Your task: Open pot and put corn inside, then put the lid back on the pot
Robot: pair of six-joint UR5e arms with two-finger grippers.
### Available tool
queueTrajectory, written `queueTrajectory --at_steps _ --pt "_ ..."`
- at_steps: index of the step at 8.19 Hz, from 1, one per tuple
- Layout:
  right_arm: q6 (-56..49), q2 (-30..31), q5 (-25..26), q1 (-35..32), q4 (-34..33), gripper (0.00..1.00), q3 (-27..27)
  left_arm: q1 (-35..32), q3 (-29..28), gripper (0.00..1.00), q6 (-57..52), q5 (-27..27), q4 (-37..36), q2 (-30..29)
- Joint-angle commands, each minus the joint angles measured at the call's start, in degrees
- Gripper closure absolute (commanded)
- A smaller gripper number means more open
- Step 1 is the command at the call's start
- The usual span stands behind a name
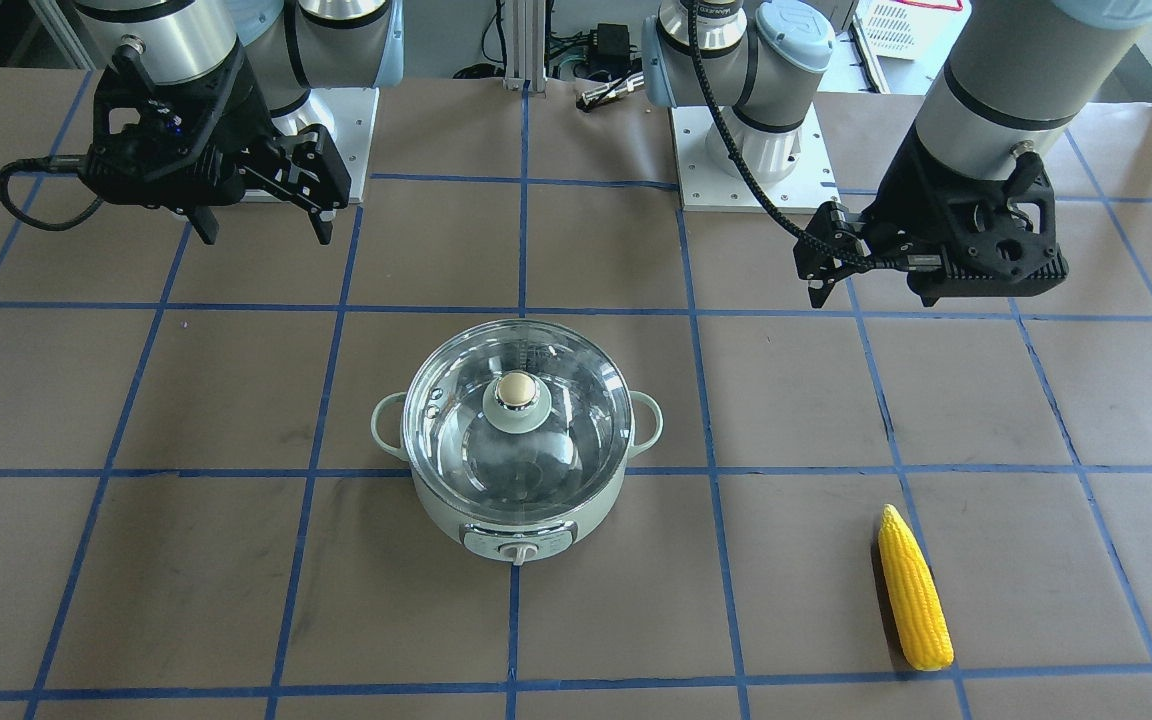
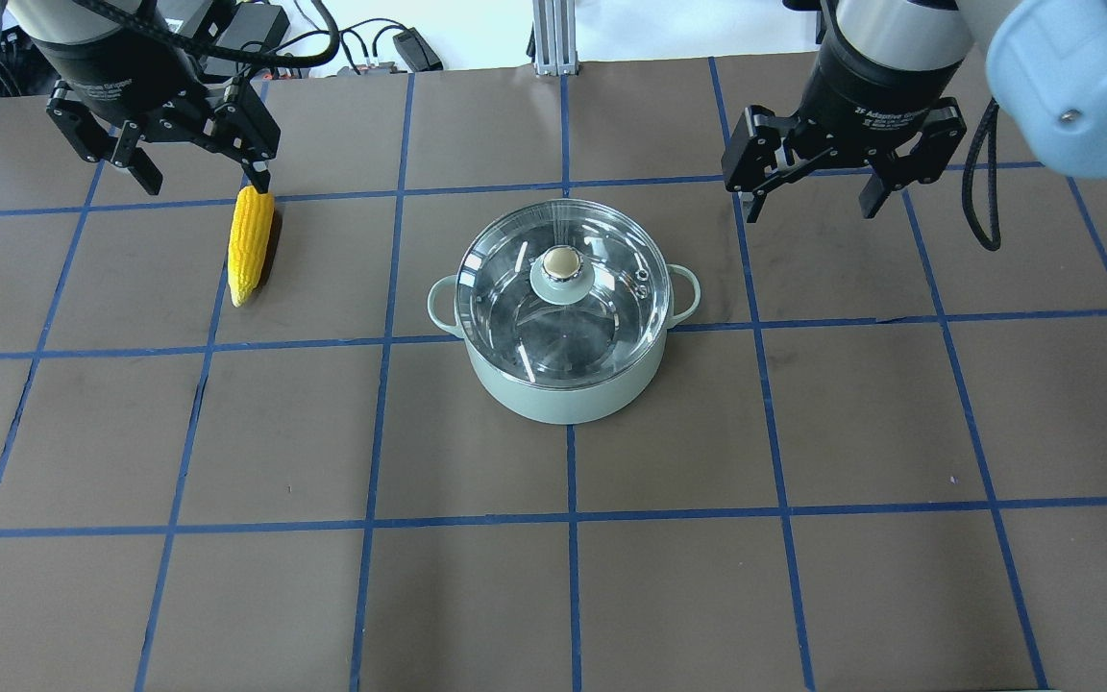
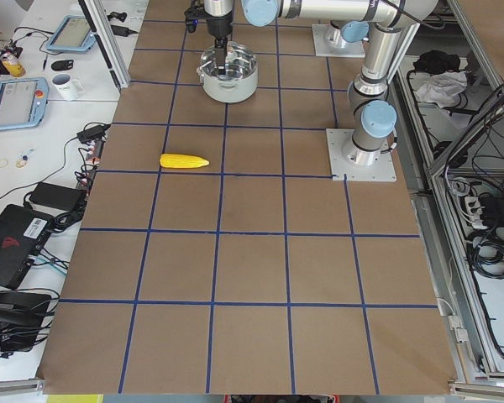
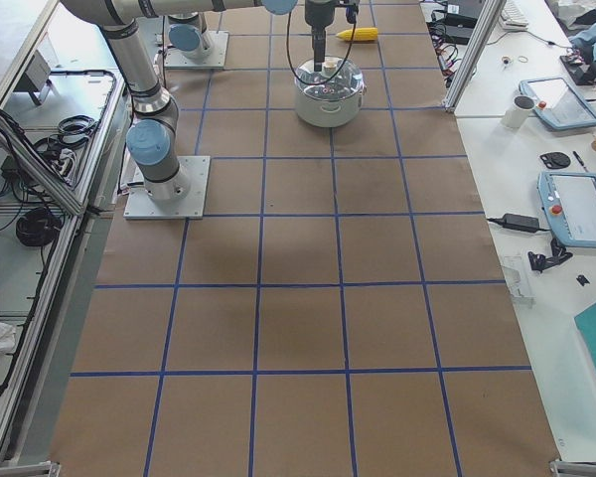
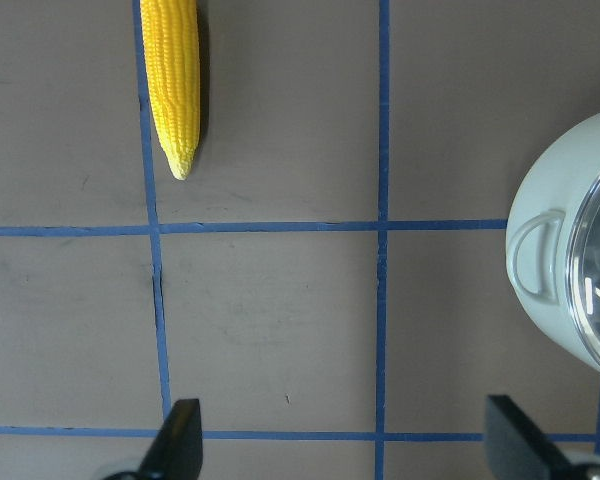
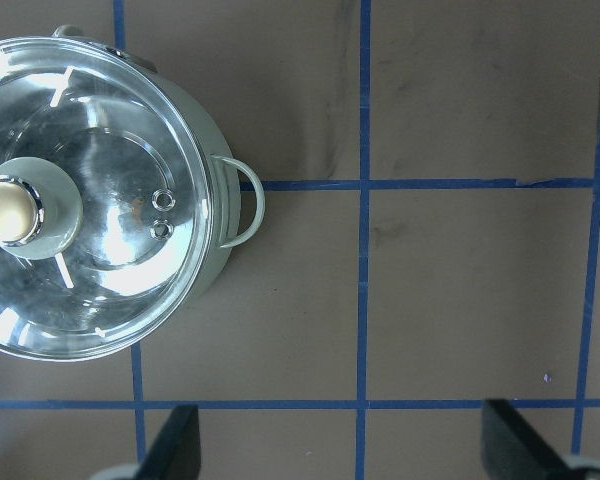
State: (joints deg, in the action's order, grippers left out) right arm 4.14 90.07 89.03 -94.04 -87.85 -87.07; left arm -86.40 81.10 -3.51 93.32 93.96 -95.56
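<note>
The clear glass lid is on the pot, which must be opened for the corn. I need to close my right gripper on the beige knob (image 1: pixel 517 388) (image 6: pixel 8 212) of that lid.
The pale mint-green pot (image 2: pixel 563 389) stands mid-table with the clear glass lid (image 2: pixel 602 308) shut on it and its beige knob (image 2: pixel 560 260) on top. The yellow corn (image 2: pixel 250 245) lies on the table to the pot's left, tapered tip toward the robot. My left gripper (image 2: pixel 205 183) hangs open and empty above the table on the robot's side of the corn's tapered tip; its wrist view shows the corn (image 5: pixel 172 80) and pot edge (image 5: pixel 545 250). My right gripper (image 2: pixel 812 211) hangs open and empty beyond the pot's right handle; its wrist view shows the lid (image 6: pixel 110 250).
The table is brown paper with a blue tape grid. The arms' base plates (image 1: pixel 751 160) (image 1: pixel 341 130) sit at the robot's side of the table. Desks with tablets (image 3: pixel 13 102) and a mug (image 3: pixel 65 85) stand beyond the far edge.
</note>
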Motion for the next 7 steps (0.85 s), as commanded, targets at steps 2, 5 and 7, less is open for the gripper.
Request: queueTrajectory --at_steps 2,5,7 --pt "0.0 0.0 0.0 0.0 0.0 0.0 0.0 0.1 0.0 0.0 -0.3 -0.1 -0.3 -0.7" --pt "1.7 -5.6 -0.3 -1.2 -5.4 0.0 2.1 0.9 0.8 0.0 -2.9 -0.3 -7.4 -2.2" --pt "11.9 -14.1 -0.2 -9.1 -11.3 0.0 5.5 3.8 1.8 0.0 -6.7 -0.2 -13.5 -8.7"
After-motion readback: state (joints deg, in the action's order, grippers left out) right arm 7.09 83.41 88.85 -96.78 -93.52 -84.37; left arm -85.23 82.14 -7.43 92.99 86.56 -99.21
